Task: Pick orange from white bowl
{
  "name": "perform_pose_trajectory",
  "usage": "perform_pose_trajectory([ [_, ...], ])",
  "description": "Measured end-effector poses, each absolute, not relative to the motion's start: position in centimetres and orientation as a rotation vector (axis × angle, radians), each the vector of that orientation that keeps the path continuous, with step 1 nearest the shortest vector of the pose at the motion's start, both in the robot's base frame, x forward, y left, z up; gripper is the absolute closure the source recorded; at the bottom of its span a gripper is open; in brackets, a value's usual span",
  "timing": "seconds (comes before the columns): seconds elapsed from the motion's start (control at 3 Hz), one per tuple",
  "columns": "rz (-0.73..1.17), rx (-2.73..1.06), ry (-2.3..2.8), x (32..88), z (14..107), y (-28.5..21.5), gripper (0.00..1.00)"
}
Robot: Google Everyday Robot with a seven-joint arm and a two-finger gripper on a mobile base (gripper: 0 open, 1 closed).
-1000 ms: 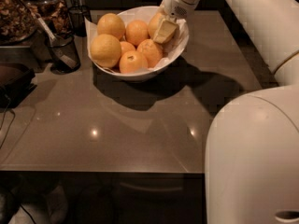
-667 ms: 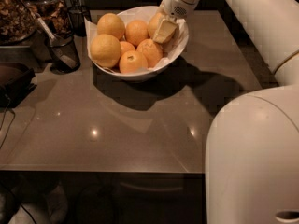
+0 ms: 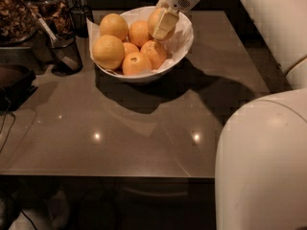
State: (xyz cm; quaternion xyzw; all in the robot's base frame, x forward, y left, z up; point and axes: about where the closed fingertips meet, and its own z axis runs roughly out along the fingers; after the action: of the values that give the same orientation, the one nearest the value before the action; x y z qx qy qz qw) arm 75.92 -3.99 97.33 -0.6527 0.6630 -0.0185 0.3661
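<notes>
My gripper should release the pale orange on top of the smaller fruits (image 3: 135, 33), beside the two large pale oranges. The pale orange is now at the bowl's back.
The white bowl (image 3: 184, 42) stands at the back of the dark table and holds several fruits. My gripper (image 3: 163, 26) reaches into it from the upper right. Its pale finger (image 3: 164, 25) lies across a pale orange (image 3: 155, 17) at the bowl's back right, and the gripper looks shut on that orange, which sits slightly above the other fruits. Two more large pale oranges (image 3: 108, 51) (image 3: 113, 26) lie on the bowl's left side. Smaller, deeper-orange fruits (image 3: 136, 63) fill the middle and front.
A dark mesh cup (image 3: 64, 55) with a utensil stands left of the bowl. Containers of brown food (image 3: 17, 18) sit at the back left. A dark object (image 3: 14, 83) lies at the left edge. My white body (image 3: 264, 166) fills the lower right.
My gripper and the orange in it have shifted slightly up and to the left inside the bowl. The other fruits have not moved.
</notes>
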Motion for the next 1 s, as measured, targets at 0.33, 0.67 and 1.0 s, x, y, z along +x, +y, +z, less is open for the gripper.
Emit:
perform_pose_trajectory([
  [0.33,-0.032,-1.656,1.637,75.6,98.7,-3.4,1.0],
  [0.67,-0.032,-1.655,1.635,75.6,98.7,-3.4,1.0],
  [1.0,-0.026,-1.688,1.547,72.5,103.0,-0.8,1.0],
])
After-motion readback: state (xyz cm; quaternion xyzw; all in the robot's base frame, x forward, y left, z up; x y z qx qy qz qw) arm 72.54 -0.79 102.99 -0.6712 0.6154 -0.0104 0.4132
